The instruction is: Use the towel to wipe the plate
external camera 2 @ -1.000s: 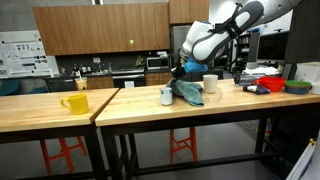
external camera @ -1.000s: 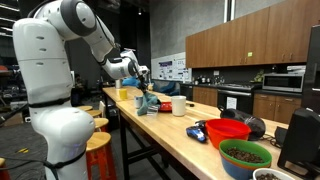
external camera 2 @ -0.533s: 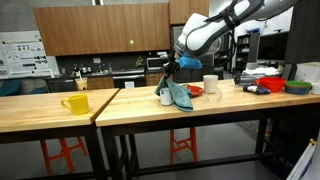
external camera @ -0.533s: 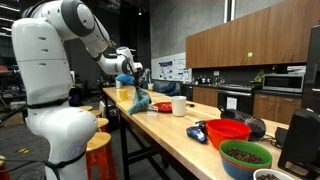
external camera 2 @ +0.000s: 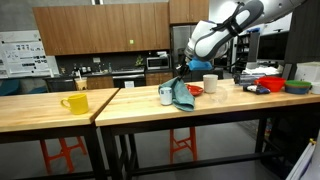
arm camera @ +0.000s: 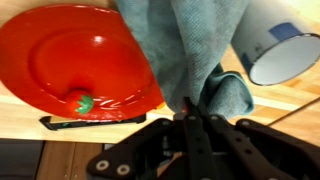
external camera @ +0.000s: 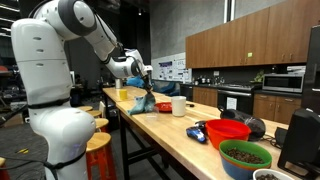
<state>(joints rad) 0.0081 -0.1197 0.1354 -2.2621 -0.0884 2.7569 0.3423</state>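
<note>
The robot's gripper needs to let go of the blue-green towel on the wooden table, partly over the near edge of the red plate [external camera: 158,108].
My gripper [arm camera: 188,112] is shut on a blue-green towel [arm camera: 200,50] that hangs from it above the wooden table. In the wrist view a red plate [arm camera: 70,60] with a small red and green item [arm camera: 82,103] on it lies left of the towel. The towel also shows in both exterior views [external camera: 144,101] [external camera 2: 181,93], hanging from the gripper [external camera: 146,78] [external camera 2: 181,70] with its lower end on the table. The red plate [external camera 2: 195,90] sits just beyond the towel.
A white cup [arm camera: 278,45] [external camera: 179,105] [external camera 2: 210,84] stands next to the towel. Another white cup [external camera 2: 165,95] is close by. A yellow mug [external camera 2: 76,102] sits on the neighbouring table. Red and blue bowls [external camera: 227,131], a bowl of dark bits [external camera: 244,155] stand further along.
The gripper has moved back toward the plate with the towel, after swinging away from it half a second ago. The towel hangs lower against the table.
</note>
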